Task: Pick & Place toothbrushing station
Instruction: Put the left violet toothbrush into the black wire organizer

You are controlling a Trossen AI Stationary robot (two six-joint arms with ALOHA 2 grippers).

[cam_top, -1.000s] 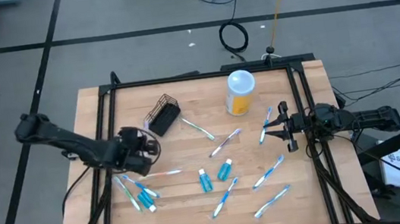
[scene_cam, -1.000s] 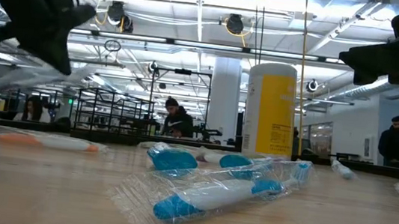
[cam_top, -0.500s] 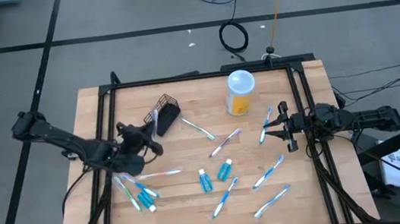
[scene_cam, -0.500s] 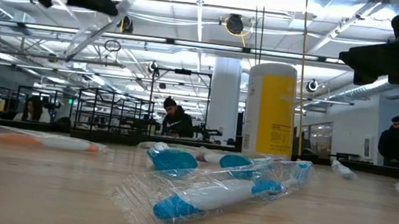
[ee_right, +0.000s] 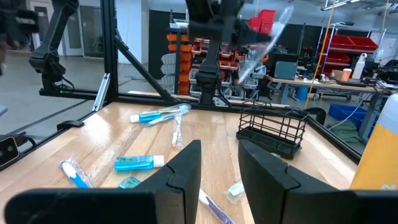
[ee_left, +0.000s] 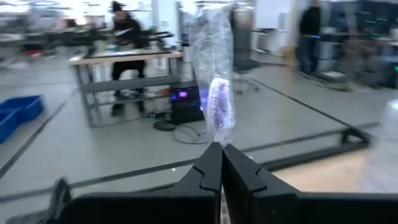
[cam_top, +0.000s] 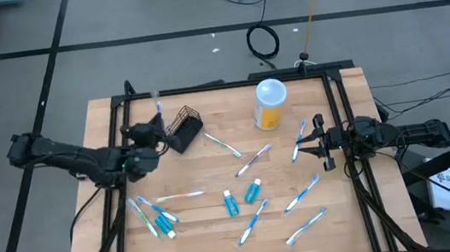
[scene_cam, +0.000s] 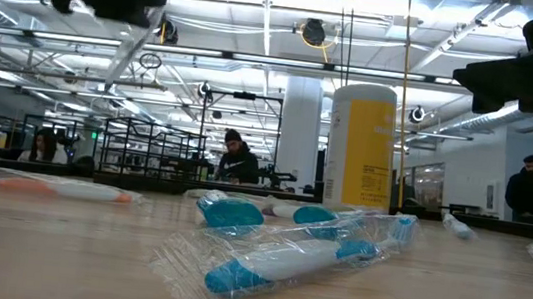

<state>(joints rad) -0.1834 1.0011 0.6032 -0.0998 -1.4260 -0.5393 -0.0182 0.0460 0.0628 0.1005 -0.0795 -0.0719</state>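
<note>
The black wire basket (cam_top: 183, 128) is near the table's far edge. Next, my left gripper lets go of the clear-wrapped toothbrush, now held just beside the basket, inside it.
My left gripper (cam_top: 157, 131) hovers over the table's far left, just left of the black wire basket (cam_top: 184, 129), shut on a clear-wrapped toothbrush (cam_top: 158, 110). The basket stands on the wood, also in the right wrist view (ee_right: 273, 130). Several wrapped blue-and-white toothbrushes (cam_top: 302, 192) and teal tubes (cam_top: 253, 191) lie flat across the table. My right gripper (cam_top: 322, 142) waits at the right edge, open, with nothing between its fingers (ee_right: 180, 171). My left gripper pinches the wrapped toothbrush (ee_left: 219, 138) between its two fingertips (ee_left: 208, 168). The fingers point about level. The bristle end of the toothbrush (ee_right: 264, 40) sticks out past them, slanting up toward the table's far edge, and the handle hangs down below them. It is lifted clear of the table.
A yellow bottle with a white lid (cam_top: 270, 103) stands at the far middle. A black frame rail (cam_top: 220, 85) runs along the table's edges. Two toothbrushes and a tube (cam_top: 164, 224) lie near the left front. People show in the room beyond the table.
My left gripper has risen and gone toward the table's far edge, up beside the basket, staying shut on the toothbrush. Its wrist has turned from pointing down to about level, so the toothbrush now sticks out toward the far edge.
</note>
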